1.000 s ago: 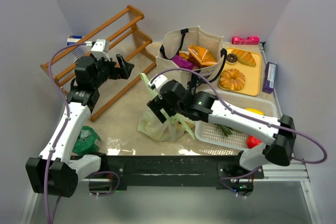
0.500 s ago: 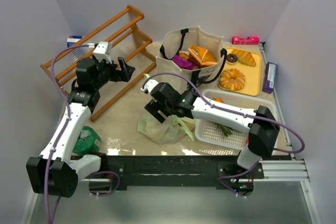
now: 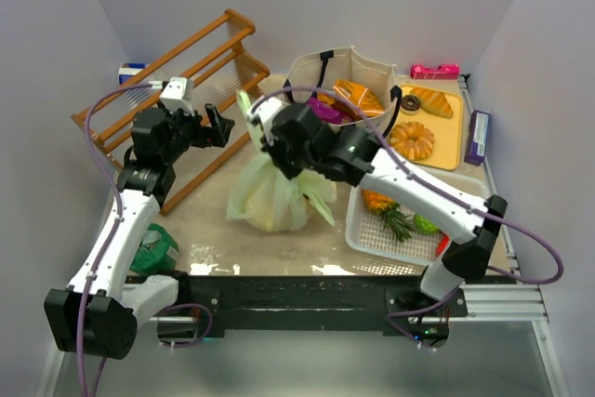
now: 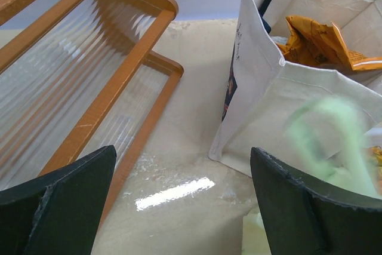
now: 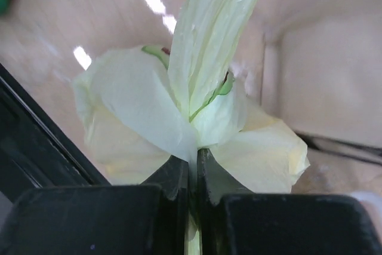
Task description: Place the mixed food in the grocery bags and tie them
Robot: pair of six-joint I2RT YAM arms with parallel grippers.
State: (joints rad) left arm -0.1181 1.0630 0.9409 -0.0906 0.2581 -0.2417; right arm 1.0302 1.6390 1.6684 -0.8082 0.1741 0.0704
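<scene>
I am going to set the pale green plastic bag down with my right gripper, on the snack packets inside the beige canvas tote (image 3: 342,92).
The pale green plastic bag (image 3: 270,194) hangs from my right gripper above the table, in front of the beige canvas tote (image 3: 346,70). My right gripper (image 3: 264,137) is shut on the bag's gathered top, pulling it upright. In the right wrist view the fingers (image 5: 179,174) pinch the thin plastic of the bag (image 5: 143,106) between them. An orange snack packet (image 3: 359,98) and a purple one (image 3: 324,111) lie in the tote. My left gripper (image 3: 216,122) hangs open left of the bag, empty. Its wrist view shows the tote (image 4: 280,100), the orange packet (image 4: 316,40) and a blurred green handle (image 4: 331,126).
A wooden rack (image 3: 181,90) leans at the back left. A white mesh basket (image 3: 367,230) at the right holds a pineapple (image 3: 383,204). A yellow tray (image 3: 451,141) carries donuts and bread. A dark green bundle (image 3: 153,248) lies near the left arm's base.
My right gripper has shut on the green bag's top and pulled it up and back toward the tote, so the bag is now lifted off the table. The left arm has barely moved.
</scene>
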